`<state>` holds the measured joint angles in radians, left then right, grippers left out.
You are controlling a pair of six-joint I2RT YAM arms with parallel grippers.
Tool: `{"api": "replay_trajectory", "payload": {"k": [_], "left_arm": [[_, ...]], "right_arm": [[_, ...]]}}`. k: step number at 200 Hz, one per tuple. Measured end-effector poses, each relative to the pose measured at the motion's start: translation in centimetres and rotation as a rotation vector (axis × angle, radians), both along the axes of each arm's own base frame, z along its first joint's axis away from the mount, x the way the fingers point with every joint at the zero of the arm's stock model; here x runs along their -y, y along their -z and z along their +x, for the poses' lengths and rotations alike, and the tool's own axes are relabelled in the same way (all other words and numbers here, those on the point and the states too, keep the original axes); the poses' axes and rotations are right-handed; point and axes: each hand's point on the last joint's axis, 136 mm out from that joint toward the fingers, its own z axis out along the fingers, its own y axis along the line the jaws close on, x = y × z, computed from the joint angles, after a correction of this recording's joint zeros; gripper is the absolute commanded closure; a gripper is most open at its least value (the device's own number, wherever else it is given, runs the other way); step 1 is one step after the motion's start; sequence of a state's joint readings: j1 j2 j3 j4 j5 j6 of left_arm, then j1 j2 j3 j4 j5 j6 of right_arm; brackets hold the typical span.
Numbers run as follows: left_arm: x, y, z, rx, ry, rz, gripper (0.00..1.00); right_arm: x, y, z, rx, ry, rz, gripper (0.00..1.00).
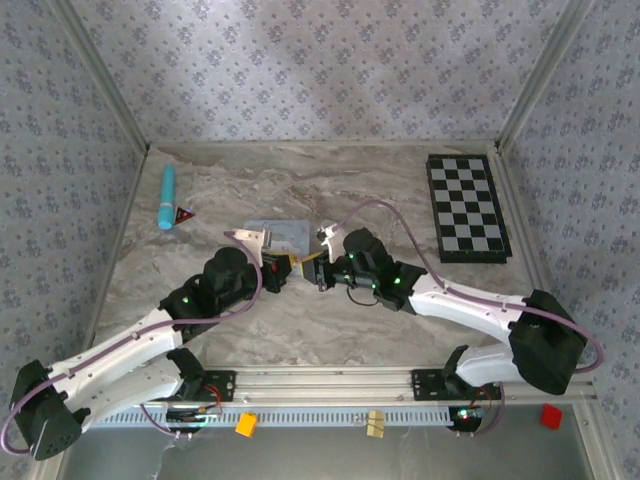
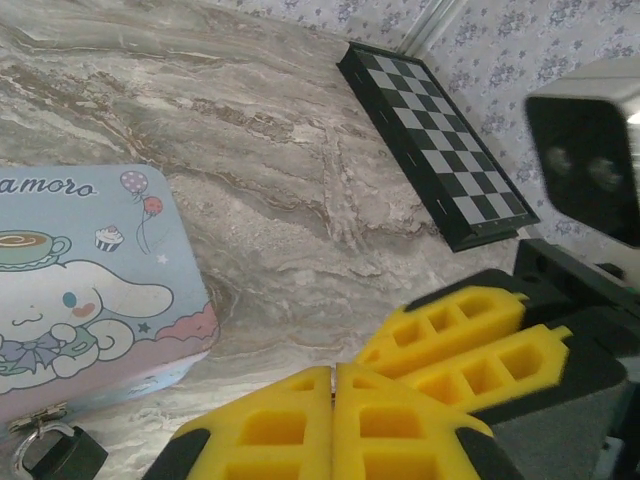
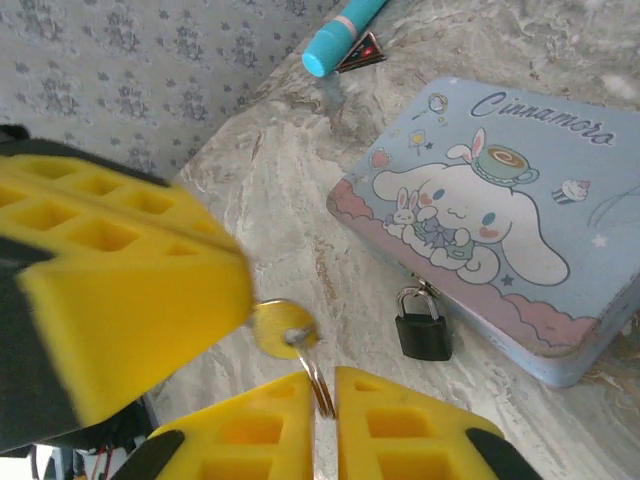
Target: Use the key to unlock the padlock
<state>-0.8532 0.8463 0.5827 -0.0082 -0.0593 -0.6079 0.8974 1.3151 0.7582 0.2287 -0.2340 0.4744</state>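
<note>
My right fingers hold only the key's wire ring, so they should open and grab the brass head point(image 3: 273, 329) while my left gripper holds the blade.
The small black padlock point(image 3: 424, 328) hangs from the hasp of the light-blue cartoon tin point(image 3: 490, 230) and rests on the marble table; in the left wrist view the padlock point(image 2: 62, 458) sits at the bottom left corner. The key point(image 3: 283, 328) shows its round brass head, while its blade is hidden inside the left gripper's yellow fingers point(image 3: 120, 290). My left gripper point(image 2: 333, 378) is shut on it. The key's wire ring runs down into the narrow gap of my right gripper point(image 3: 325, 385), whose jaws stand slightly apart. Both grippers point(image 1: 300, 270) meet just in front of the tin point(image 1: 280, 234).
A black-and-white chessboard point(image 1: 468, 207) lies at the back right. A blue tube point(image 1: 167, 196) and a small red triangle point(image 1: 182, 214) lie at the back left. Patterned walls enclose the table on three sides.
</note>
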Motion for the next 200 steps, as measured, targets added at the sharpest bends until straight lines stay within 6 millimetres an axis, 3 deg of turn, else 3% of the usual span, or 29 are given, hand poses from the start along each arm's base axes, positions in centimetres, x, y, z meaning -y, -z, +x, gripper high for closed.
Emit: {"api": "replay_trajectory", "payload": {"k": [46, 81, 121, 152, 200], "left_arm": [[0.5, -0.8, -0.6, 0.021, 0.046, -0.027, 1.00], [0.9, -1.4, -1.0, 0.033, 0.078, -0.055, 1.00], [1.4, -1.6, -1.5, 0.032, 0.118, -0.074, 1.00], [1.9, -2.0, -2.0, 0.036, 0.156, -0.096, 1.00], [2.0, -2.7, -2.1, 0.057, 0.165, -0.121, 1.00]], "right_arm": [[0.2, 0.4, -0.8, -0.045, -0.058, 0.077, 0.65], [1.5, 0.2, -0.6, -0.051, -0.068, 0.193, 0.52], [1.3, -2.2, -1.4, 0.004, -0.139, 0.319, 0.42], [1.2, -3.6, -1.8, 0.046, -0.169, 0.366, 0.46], [1.0, -4.8, -2.5, 0.058, -0.217, 0.412, 0.66]]}}
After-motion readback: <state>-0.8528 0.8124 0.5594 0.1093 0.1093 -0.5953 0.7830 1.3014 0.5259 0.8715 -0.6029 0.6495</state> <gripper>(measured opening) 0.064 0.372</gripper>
